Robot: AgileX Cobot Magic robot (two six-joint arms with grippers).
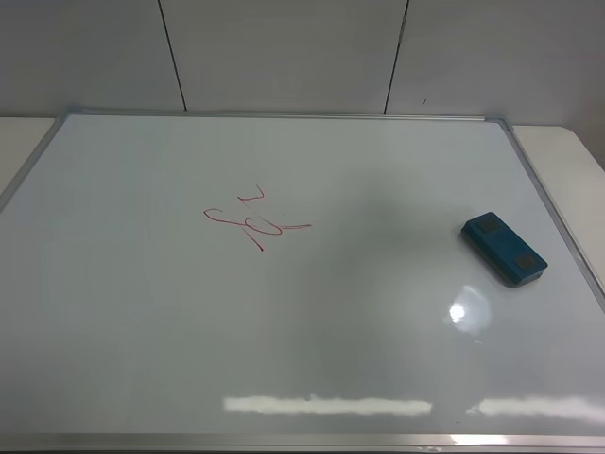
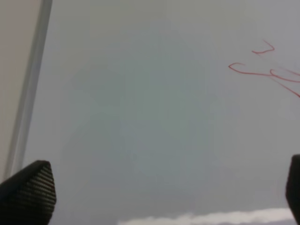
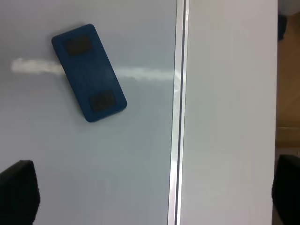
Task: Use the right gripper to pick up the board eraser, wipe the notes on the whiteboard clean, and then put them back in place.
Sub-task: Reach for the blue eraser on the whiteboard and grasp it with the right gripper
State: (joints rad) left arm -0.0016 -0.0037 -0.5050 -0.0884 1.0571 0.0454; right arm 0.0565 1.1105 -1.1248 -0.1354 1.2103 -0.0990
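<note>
Next, my right gripper grabs the teal-blue board eraser by its middle (image 1: 506, 244) (image 3: 90, 73), across its long sides between the dark patches.
The whiteboard (image 1: 284, 331) lies flat and fills most of the exterior high view. The notes (image 1: 255, 222) are a red scribble left of its middle. The teal-blue board eraser (image 1: 504, 249) rests on the board near its right edge. Neither arm shows in the exterior high view. In the right wrist view the right gripper (image 3: 153, 190) is open and empty, its fingertips (image 3: 18, 192) far apart above the board's right frame; the eraser (image 3: 89, 72) lies ahead of it, untouched. The left gripper (image 2: 161, 192) is open and empty over the board's left part, with the notes (image 2: 269, 70) ahead.
The board's silver frame (image 3: 178, 117) runs beside a strip of white table (image 3: 229, 117) on the right. A white panelled wall (image 1: 284, 57) stands behind the board. Ceiling lights glare on the board's near edge (image 1: 326, 405).
</note>
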